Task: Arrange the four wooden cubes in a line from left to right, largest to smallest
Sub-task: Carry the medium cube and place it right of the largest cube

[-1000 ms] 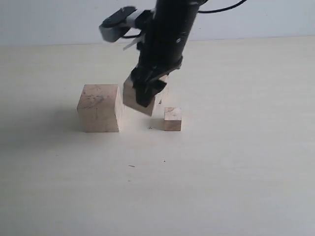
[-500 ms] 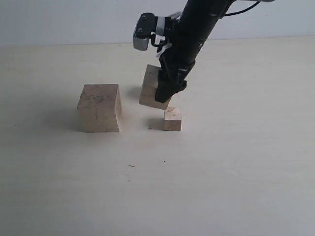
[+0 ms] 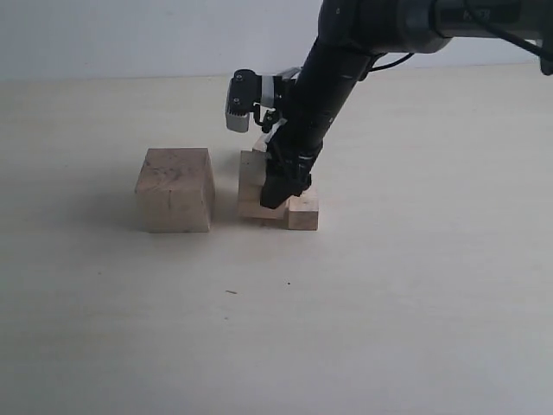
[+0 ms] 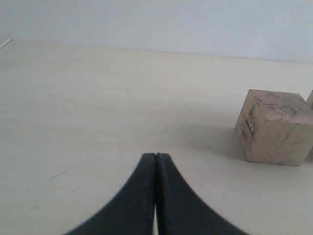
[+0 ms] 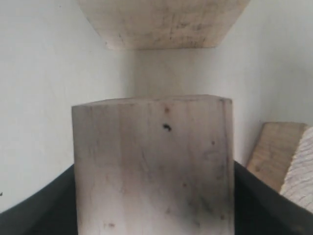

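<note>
The robot's right gripper should release the second cube flush (image 3: pixel 227 194) (image 5: pixel 164 73) against the largest cube, on the side of the largest cube that faces the small cube. The second cube is still held slightly above the table, so it's too early to let go.
The largest wooden cube (image 3: pixel 173 188) stands on the left of the table; in the left wrist view it is the smudged large cube (image 4: pixel 275 127). My right gripper (image 3: pixel 275 192) is shut on the second cube (image 3: pixel 252 188), held slightly above the table just right of the largest. The held cube (image 5: pixel 151 166) fills the right wrist view between the black fingers (image 5: pixel 29 210). A small cube (image 3: pixel 303 209) sits against its right side. Only a sliver of a fourth cube (image 3: pixel 258 142) shows behind the arm. My left gripper (image 4: pixel 155 157) is shut and empty, away from the cubes.
The pale tabletop (image 3: pixel 389 303) stretches wide around the cubes, and a light wall runs along the back. The right arm's wrist camera housing (image 3: pixel 240 102) hangs above the held cube. Two wood faces (image 5: pixel 274 152) show beside the held cube in the right wrist view.
The right gripper swung the held cube rightward, then brought it down toward the spot between the largest cube and the small cube. The other cubes stayed still.
</note>
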You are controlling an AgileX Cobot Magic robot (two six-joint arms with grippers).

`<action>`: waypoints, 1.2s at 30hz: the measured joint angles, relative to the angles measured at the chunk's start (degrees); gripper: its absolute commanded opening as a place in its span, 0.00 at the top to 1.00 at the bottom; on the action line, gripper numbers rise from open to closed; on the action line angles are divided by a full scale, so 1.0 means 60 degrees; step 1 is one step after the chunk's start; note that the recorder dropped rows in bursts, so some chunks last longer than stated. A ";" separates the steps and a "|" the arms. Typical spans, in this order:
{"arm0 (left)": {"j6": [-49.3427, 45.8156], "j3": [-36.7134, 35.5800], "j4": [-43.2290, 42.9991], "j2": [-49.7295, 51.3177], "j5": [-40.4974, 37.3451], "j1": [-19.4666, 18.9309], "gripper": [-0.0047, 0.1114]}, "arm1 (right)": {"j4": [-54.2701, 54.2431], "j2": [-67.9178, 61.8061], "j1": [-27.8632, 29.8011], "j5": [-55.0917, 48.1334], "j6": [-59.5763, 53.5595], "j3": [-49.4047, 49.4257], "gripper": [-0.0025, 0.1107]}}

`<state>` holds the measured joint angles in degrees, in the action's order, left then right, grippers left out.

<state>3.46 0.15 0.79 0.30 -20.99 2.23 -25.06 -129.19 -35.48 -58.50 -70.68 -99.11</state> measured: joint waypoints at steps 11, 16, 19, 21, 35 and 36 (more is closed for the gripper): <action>0.0000 0.0000 0.0000 0.0000 0.0000 0.0000 0.96 | 0.0424 -0.0398 -0.0764 0.1410 -0.0112 0.0000 0.98; 0.0000 0.0000 0.0000 0.0000 0.0000 0.0000 0.96 | 0.0460 -0.0577 -0.0826 0.1550 -0.0112 -0.0066 0.98; 0.0000 0.0000 0.0000 0.0000 0.0000 0.0000 0.96 | 0.0401 -0.0640 -0.0826 0.1531 -0.0112 -0.0103 0.98; 0.0000 0.0000 0.0000 0.0000 0.0000 0.0000 0.96 | 0.0293 -0.0680 -0.0826 0.1531 -0.0112 -0.0124 0.98; 0.0000 0.0000 0.0000 0.0000 0.0000 0.0000 0.96 | -0.0230 -0.0772 -0.0808 0.1700 -0.0112 -0.0145 0.96; 0.0000 0.0000 0.0000 0.0000 0.0000 0.0000 0.96 | -0.0230 -0.0772 -0.0808 0.1700 -0.0112 -0.0145 0.94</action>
<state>3.46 0.15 0.79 0.30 -20.99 2.23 -26.44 -133.82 -40.32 -48.30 -71.35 -99.98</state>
